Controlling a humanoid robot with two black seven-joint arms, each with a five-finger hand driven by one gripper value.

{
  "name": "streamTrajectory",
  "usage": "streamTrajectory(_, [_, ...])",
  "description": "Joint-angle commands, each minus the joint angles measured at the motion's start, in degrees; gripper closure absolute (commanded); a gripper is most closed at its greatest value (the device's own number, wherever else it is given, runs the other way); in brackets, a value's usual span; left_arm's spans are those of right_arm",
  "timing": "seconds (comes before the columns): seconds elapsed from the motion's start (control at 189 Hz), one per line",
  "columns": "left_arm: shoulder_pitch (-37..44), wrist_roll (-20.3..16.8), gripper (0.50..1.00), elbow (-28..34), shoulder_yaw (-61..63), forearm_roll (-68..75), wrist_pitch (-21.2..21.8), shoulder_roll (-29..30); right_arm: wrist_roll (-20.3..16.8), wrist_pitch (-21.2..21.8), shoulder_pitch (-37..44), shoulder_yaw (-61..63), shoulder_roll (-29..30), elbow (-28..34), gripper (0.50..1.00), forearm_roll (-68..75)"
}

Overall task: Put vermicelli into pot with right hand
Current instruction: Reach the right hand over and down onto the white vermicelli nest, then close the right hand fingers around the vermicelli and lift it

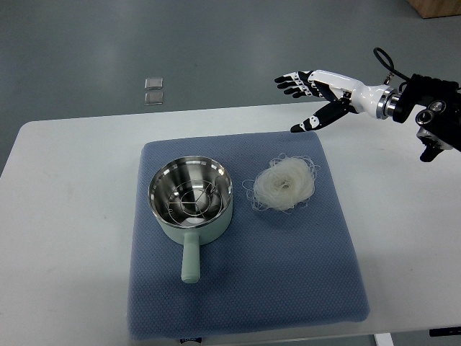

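Note:
The robot's right gripper needs to next go to the thick middle (pixel 287 182) of the white vermicelli nest on the blue mat and close there.
A white nest of vermicelli (pixel 282 184) lies on the blue mat (pixel 245 288), just right of the pot. The pale green pot (pixel 191 200) has a shiny steel inside with a wire rack in it, and its handle points toward the near edge. My right hand (pixel 306 97) comes in from the right edge and hovers above the mat's far right corner, fingers spread and holding nothing. It is well above and behind the vermicelli, not touching it. The left arm does not show.
The mat lies on a white table (pixel 65 216). Two small clear squares (pixel 153 90) rest on the grey floor beyond the table's far edge. A brown box corner (pixel 436 7) shows at the top right.

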Motion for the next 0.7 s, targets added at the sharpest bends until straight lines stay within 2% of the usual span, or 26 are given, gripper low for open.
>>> streamTrajectory(0.0, [0.0, 0.0, 0.5, -0.1, 0.0, 0.0, 0.0, 0.0, 0.5, 1.8, 3.3, -4.4, -2.5, 4.5, 0.583, -5.4])
streamTrajectory(0.148, [0.0, 0.0, 0.5, 0.0, 0.0, 0.0, 0.0, 0.0, 0.6, 2.2, 6.6, -11.9, -3.0, 6.1, 0.583, -13.0])
streamTrajectory(0.328, [0.0, 0.0, 0.5, 0.0, 0.0, 0.0, 0.0, 0.0, 0.7, 2.2, 7.4, -15.2, -1.5, 6.1, 0.583, -19.6])
streamTrajectory(0.418, [0.0, 0.0, 0.5, 0.0, 0.0, 0.0, 0.0, 0.0, 0.3, 1.1, 7.3, -16.8, 0.3, 6.1, 0.585, -22.5])
streamTrajectory(0.529, [0.0, 0.0, 0.5, 0.0, 0.0, 0.0, 0.0, 0.0, -1.1, -2.5, 7.1, -17.4, 2.2, 5.5, 0.585, -23.2])
streamTrajectory(0.693, [0.0, 0.0, 0.5, 0.0, 0.0, 0.0, 0.0, 0.0, -1.6, -3.3, 6.9, -18.8, 3.5, 5.4, 0.585, -23.2])
